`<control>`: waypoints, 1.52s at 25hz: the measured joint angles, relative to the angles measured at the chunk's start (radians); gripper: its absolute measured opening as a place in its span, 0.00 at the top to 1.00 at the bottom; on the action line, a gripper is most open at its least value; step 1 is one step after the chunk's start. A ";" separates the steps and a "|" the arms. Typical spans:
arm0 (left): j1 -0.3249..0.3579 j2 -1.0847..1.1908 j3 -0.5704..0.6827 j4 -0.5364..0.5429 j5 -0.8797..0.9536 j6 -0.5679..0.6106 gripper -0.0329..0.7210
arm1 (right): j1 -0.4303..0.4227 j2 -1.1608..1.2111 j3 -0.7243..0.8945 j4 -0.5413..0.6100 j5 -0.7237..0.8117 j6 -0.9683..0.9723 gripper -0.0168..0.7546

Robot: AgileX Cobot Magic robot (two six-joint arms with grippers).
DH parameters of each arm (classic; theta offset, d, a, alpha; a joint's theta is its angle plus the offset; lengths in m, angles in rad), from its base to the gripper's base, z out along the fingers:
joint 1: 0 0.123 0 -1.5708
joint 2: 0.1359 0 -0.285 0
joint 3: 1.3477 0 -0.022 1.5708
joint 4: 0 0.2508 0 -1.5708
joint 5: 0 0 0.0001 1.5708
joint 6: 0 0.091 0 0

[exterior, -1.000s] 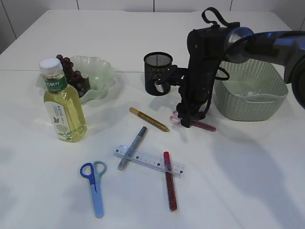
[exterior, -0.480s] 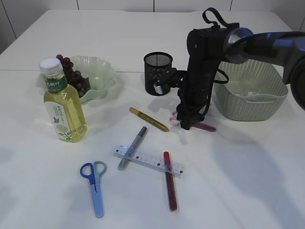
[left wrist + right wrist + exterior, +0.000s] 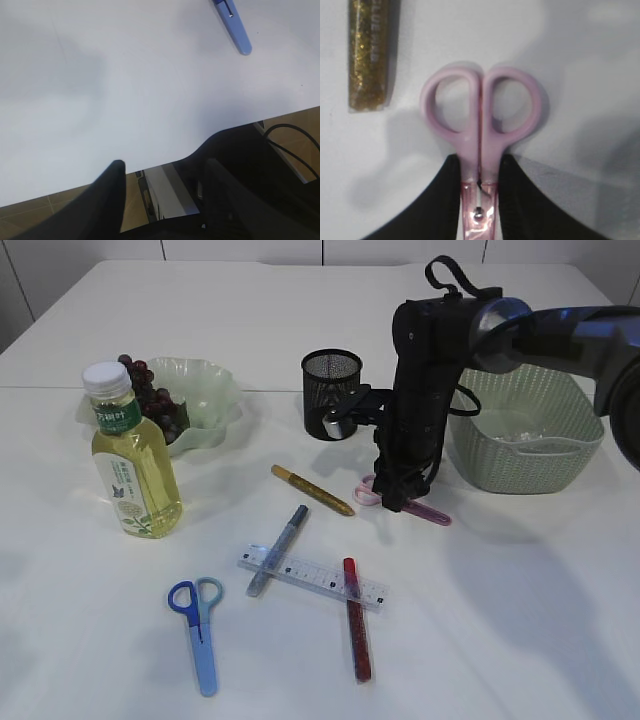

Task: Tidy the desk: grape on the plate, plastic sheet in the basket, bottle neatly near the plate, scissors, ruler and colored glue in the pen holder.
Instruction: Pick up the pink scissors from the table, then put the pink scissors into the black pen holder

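Note:
The robot's right gripper should release the pink scissors into the black mesh pen holder [image 3: 341,373], with their handles still well above its rim.
Pink scissors [image 3: 370,489] [image 3: 480,107] lie on the table between the black mesh pen holder [image 3: 331,390] and the basket [image 3: 525,430]. My right gripper [image 3: 392,502] [image 3: 479,175] stands over them, its fingers pressed on both sides of the neck below the handles. Gold glue [image 3: 312,490] [image 3: 370,55] lies just to the left. Silver glue [image 3: 279,549], red glue [image 3: 357,620], the clear ruler [image 3: 310,577] and blue scissors [image 3: 200,632] [image 3: 235,30] lie nearer the front. The bottle [image 3: 130,455] stands by the plate [image 3: 205,400] holding grapes [image 3: 152,400]. My left gripper [image 3: 165,164] hangs open over the table's front edge.
The plastic sheet [image 3: 515,427] shows crumpled inside the green basket at the right. The right arm's body stands between the pen holder and the basket. The ruler lies across the silver and red glue tubes.
The right gripper's fingers have closed in onto the pink scissors, and the scissors' blade end has shifted slightly. Nothing else has moved.

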 joint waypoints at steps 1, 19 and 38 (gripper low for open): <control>0.000 0.000 0.000 0.000 0.000 0.000 0.47 | 0.000 0.000 0.000 0.004 0.000 0.000 0.74; 0.000 0.000 0.000 0.000 0.000 0.000 0.48 | -0.010 -0.015 -0.142 0.122 0.023 0.087 0.74; 0.000 0.000 0.000 -0.032 0.000 0.000 0.48 | -0.167 -0.041 -0.297 0.785 -0.153 -0.080 0.74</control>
